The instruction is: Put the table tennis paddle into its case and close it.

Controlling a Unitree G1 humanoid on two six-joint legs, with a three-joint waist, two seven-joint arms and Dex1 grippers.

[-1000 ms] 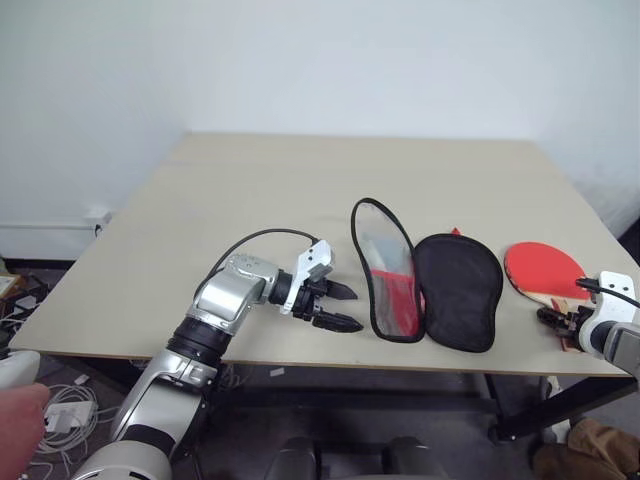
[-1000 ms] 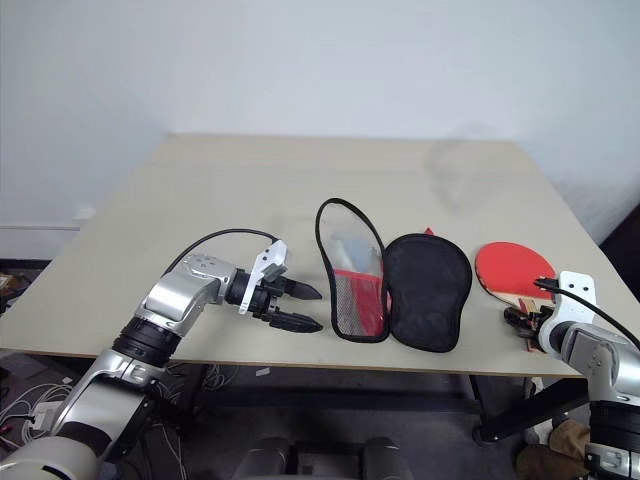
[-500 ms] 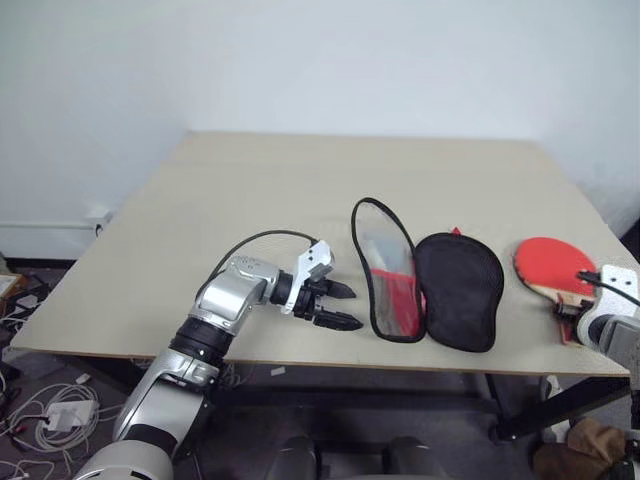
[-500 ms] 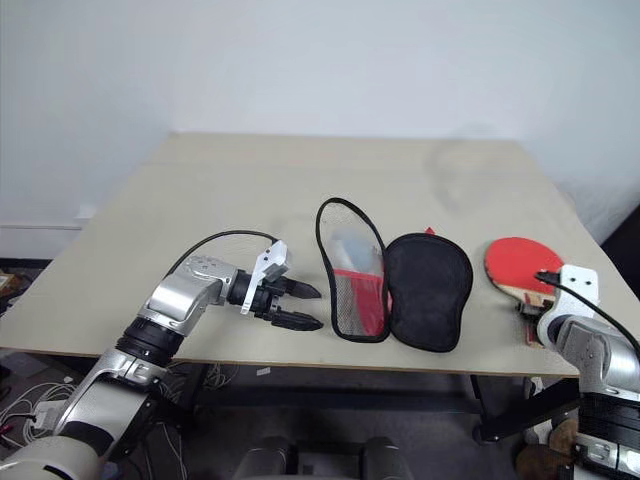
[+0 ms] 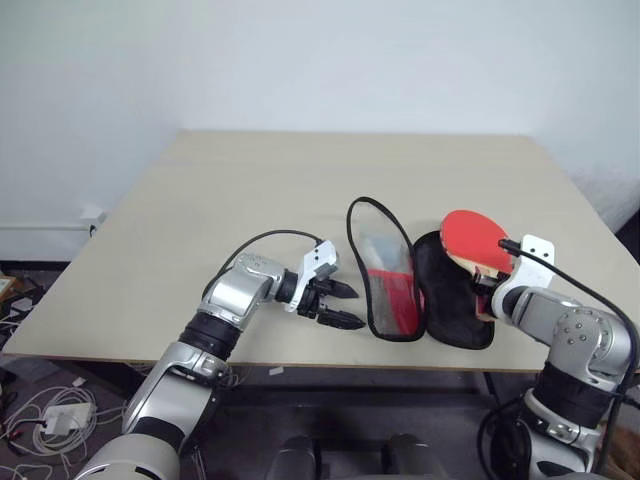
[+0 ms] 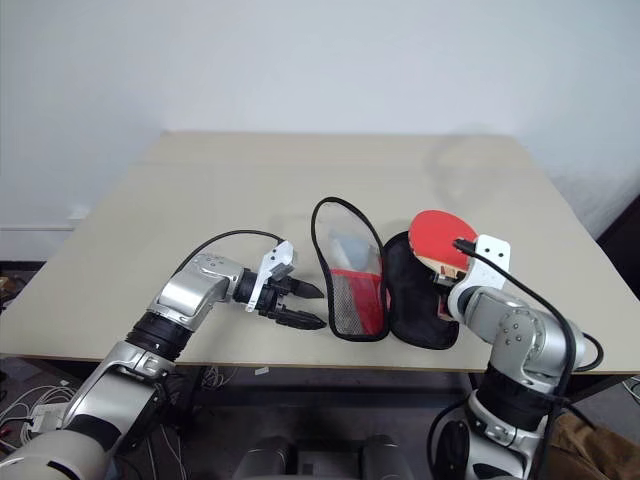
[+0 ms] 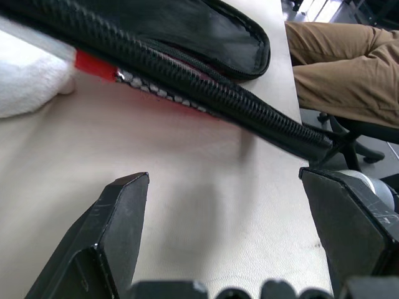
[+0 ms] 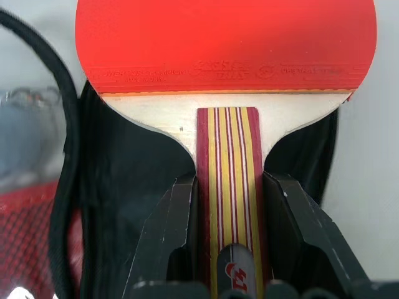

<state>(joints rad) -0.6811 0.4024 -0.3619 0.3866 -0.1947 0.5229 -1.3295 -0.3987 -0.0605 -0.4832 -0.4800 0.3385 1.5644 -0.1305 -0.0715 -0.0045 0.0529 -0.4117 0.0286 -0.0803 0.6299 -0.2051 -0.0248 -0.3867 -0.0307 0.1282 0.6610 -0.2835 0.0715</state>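
Observation:
My right gripper is going to let go of the paddle so that it lies flat in the middle of the case's black half [image 5: 456, 283] [image 8: 149, 168].
The case [image 5: 385, 270] lies unzipped at the table's front middle; its clear-and-red half is tilted up off the table and its black half [image 5: 452, 298] lies flat to the right. My right gripper [image 8: 227, 182] is shut on the striped wooden handle of the table tennis paddle [image 5: 476, 239]. The paddle's red face [image 8: 224, 43] hovers over the black half, tilted up and away from me. My left gripper [image 5: 352, 307] is open just left of the case, low over the table, with nothing between its fingers [image 7: 118, 218]. The case's zip edge [image 7: 206, 93] lies right in front of it.
The beige table [image 5: 250, 190] stretches wide behind and to the left of the case; its front edge [image 5: 300, 362] runs just under both grippers. A seated person's legs in brown trousers [image 7: 340, 68] are at the lower right, on my side of the table. Cables lie on the floor at the lower left.
My right gripper closed on the paddle's handle at the table's right, lifted it and carried it left over the case's black half. The left gripper stayed where it was, open.

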